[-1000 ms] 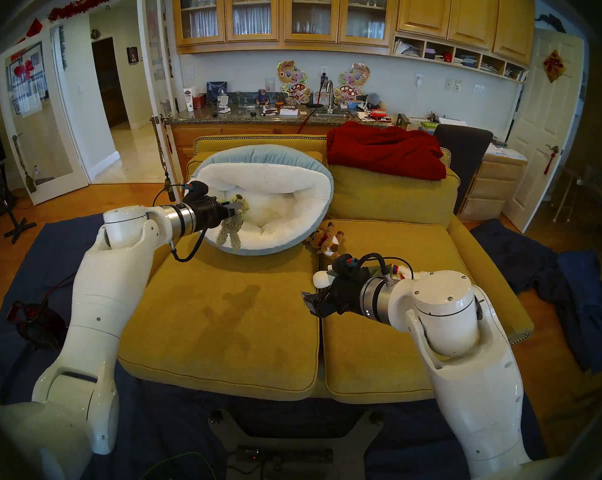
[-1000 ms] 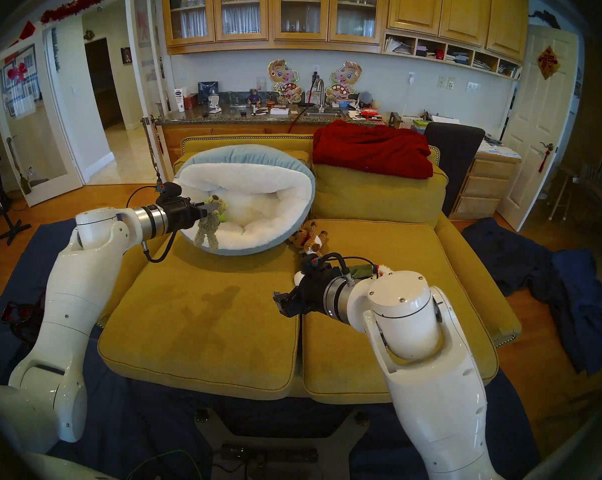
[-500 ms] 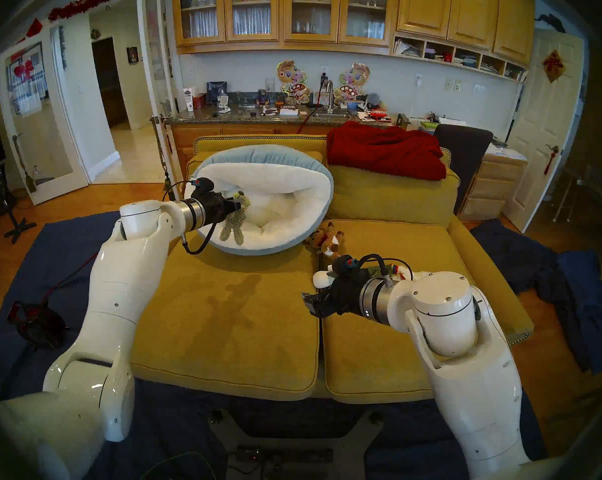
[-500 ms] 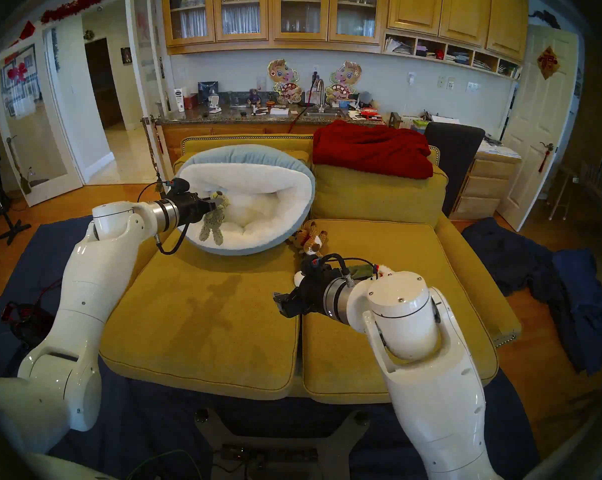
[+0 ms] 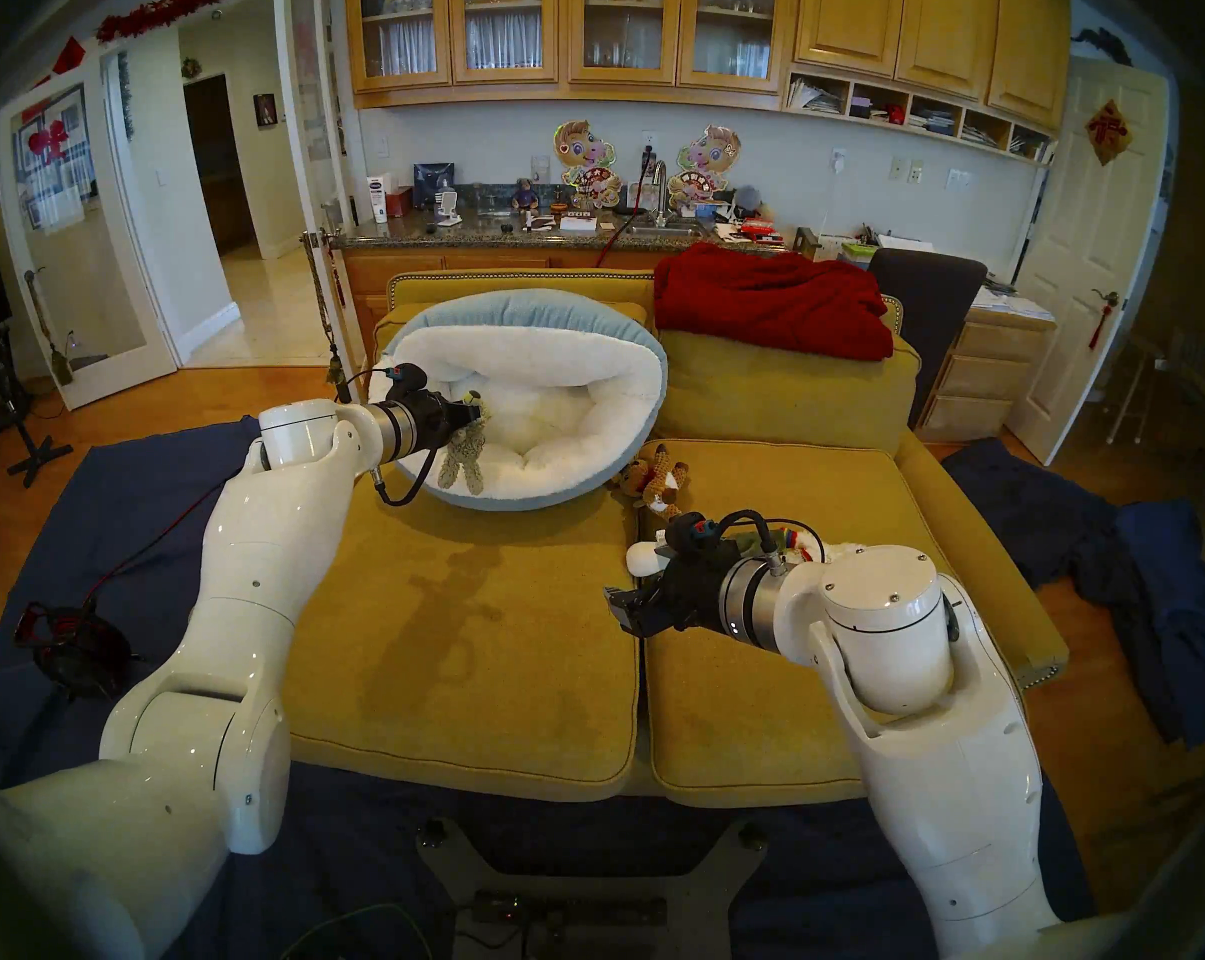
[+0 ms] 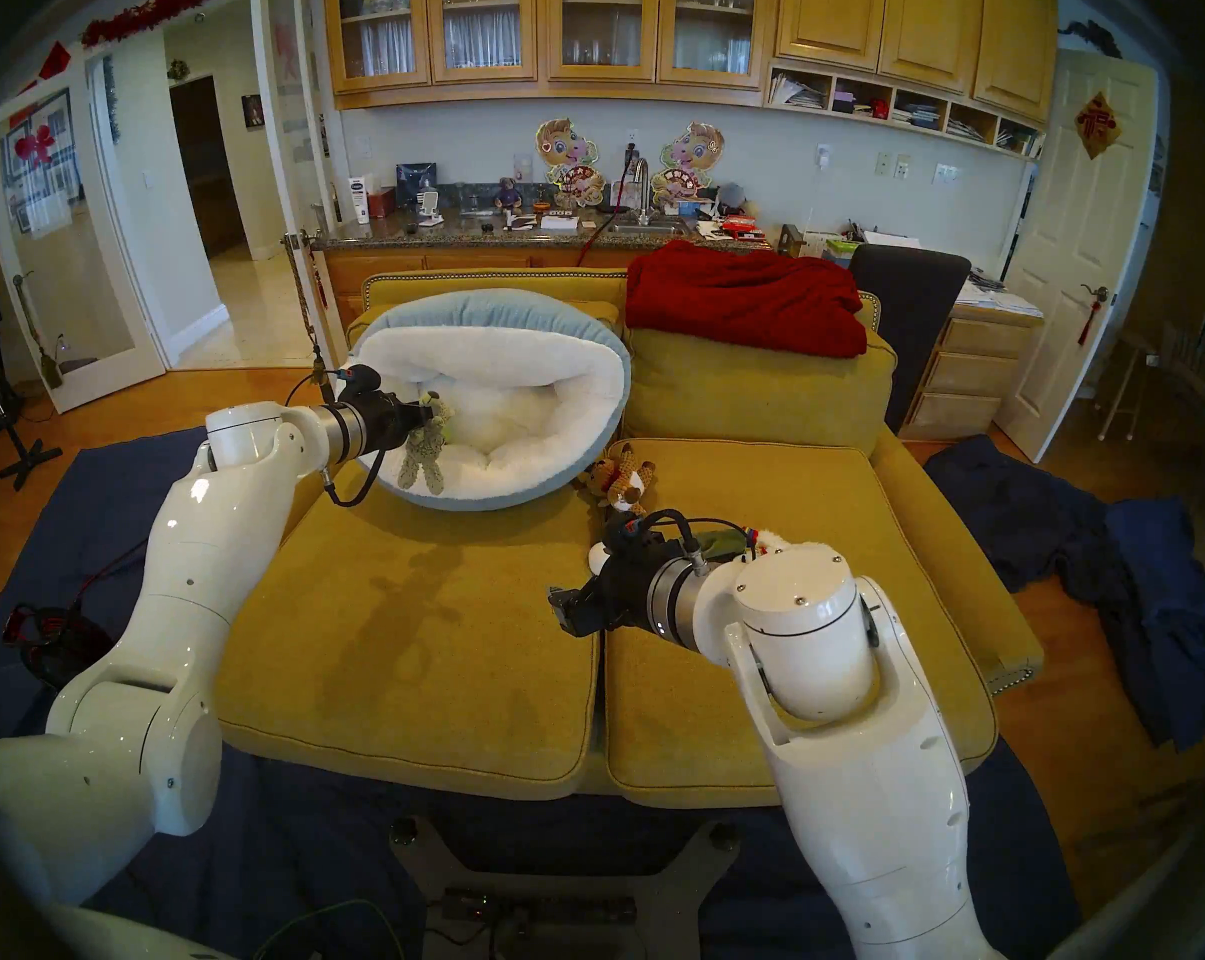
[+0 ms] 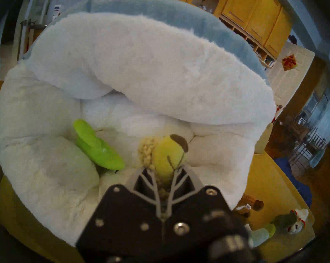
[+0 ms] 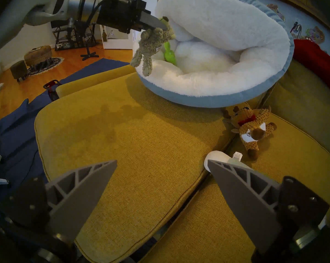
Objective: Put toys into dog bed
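Observation:
Next, my left gripper lets go of the grey plush cub so that I leave it on the white fleece [image 5: 521, 434] [image 7: 135, 144] beside the green cactus toy.
The dog bed [image 5: 516, 311], pale blue outside and white fleece inside, leans on the sofa's back left. My left gripper [image 5: 471, 411] is over its near-left rim, shut on the head of a grey plush cub [image 5: 462, 456] whose legs dangle over the fleece. The wrist view shows the cub's yellowish muzzle [image 7: 168, 158] between the closed fingers. A green cactus toy [image 7: 95, 145] lies inside the bed. A brown knitted animal [image 5: 655, 480] lies on the cushion just right of the bed. My right gripper [image 5: 620, 609] hovers open over the cushion seam, empty, beside a long tube toy's white end [image 8: 217, 158].
A white plush with coloured trim [image 7: 295, 221] lies behind my right wrist, mostly hidden in the head views. A red blanket [image 5: 773, 307] drapes the sofa back at right. Mustard seat cushions [image 5: 461, 626] stretch in front. Blue cloth [image 5: 1140, 577] covers the floor.
My left arm has swung its elbow to the right and reached farther in, keeping the cub over the bed's near-left rim. The right arm has not moved.

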`<state>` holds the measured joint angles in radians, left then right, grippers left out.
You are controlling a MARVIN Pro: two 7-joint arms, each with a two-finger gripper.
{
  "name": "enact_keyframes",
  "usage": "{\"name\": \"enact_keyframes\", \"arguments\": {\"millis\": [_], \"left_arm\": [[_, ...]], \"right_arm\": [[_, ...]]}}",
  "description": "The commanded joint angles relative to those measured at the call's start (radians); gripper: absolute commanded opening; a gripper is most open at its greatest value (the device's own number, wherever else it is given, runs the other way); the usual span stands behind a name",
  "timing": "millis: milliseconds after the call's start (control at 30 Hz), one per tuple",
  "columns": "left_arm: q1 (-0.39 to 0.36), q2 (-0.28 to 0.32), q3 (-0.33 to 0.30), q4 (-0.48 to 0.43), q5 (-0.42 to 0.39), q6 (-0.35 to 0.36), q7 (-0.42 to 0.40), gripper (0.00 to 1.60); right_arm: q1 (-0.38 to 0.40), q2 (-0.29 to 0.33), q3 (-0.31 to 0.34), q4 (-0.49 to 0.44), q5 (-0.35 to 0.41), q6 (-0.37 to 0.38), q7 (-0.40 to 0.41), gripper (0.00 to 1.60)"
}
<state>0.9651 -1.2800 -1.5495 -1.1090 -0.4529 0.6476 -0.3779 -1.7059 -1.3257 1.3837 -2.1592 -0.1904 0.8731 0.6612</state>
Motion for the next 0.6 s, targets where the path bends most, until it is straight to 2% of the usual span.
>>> {"name": "enact_keyframes", "arguments": {"millis": [0,233,267,567], "left_arm": [[-0.113,-0.032,-0.005,0.010,-0.005,-0.022,0.017,0.00],[-0.155,-0.061,-0.005,0.039,-0.009,-0.027,0.047,0.00],[-0.143,-0.064,-0.007,0.034,-0.010,-0.032,0.050,0.00],[-0.211,-0.108,0.001,0.105,-0.007,-0.041,0.097,0.00]], "right_arm": [[0.018,-0.004,0.001,-0.020,0.002,-0.007,0.000,1.60],[0.018,-0.006,0.001,-0.016,0.005,-0.007,-0.004,1.60],[0.018,-0.006,0.001,-0.016,0.005,-0.007,-0.004,1.60],[0.019,-0.007,0.000,-0.011,0.010,-0.008,-0.009,1.60]]}}
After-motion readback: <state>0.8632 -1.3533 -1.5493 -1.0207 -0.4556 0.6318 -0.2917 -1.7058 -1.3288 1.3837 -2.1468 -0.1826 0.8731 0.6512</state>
